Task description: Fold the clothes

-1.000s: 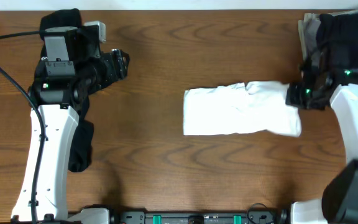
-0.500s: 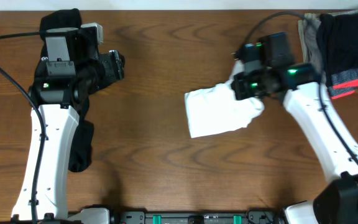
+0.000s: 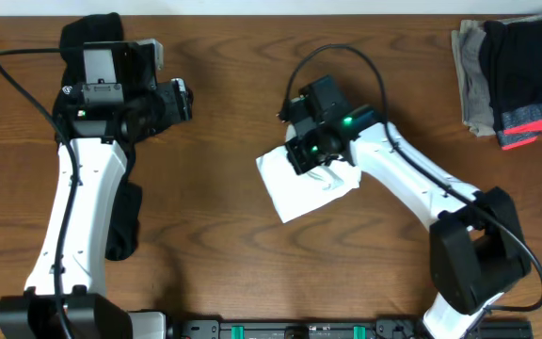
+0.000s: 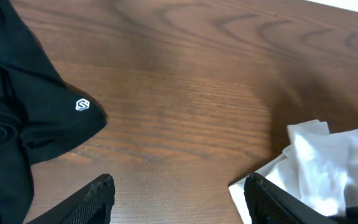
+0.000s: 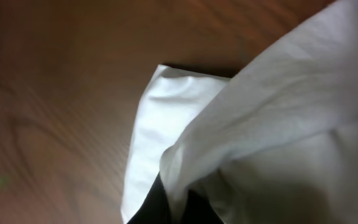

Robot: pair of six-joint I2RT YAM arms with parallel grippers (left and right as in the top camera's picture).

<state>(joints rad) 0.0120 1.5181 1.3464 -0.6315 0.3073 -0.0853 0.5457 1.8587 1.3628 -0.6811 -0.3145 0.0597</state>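
Note:
I need to use my right gripper to open out the white T-shirt, which lies doubled over itself, and take the T-shirt's far edge [image 3: 291, 133] before folding.
The white T-shirt [image 3: 299, 188] lies folded small in the middle of the table, its print hidden. My right gripper [image 3: 301, 158] is over its upper edge and shut on a fold of the white cloth [image 5: 241, 143], which drapes over the fingers in the right wrist view. My left gripper [image 3: 184, 99] is at the far left, well away from the shirt, jaws wide apart and empty. In the left wrist view the shirt [image 4: 319, 165] shows at the lower right, beyond the left gripper's [image 4: 179, 199] right finger.
A stack of folded grey, black and red-trimmed garments [image 3: 516, 80] sits at the back right corner. Black clothing lies under the left arm [image 3: 120, 221] and shows in the left wrist view [image 4: 23, 112]. Bare wooden table [image 3: 233, 273] surrounds the shirt.
My right gripper has carried the shirt's right end leftward across the shirt, folding it over; the shirt is now a much narrower bundle, shifted left. The left arm barely moved.

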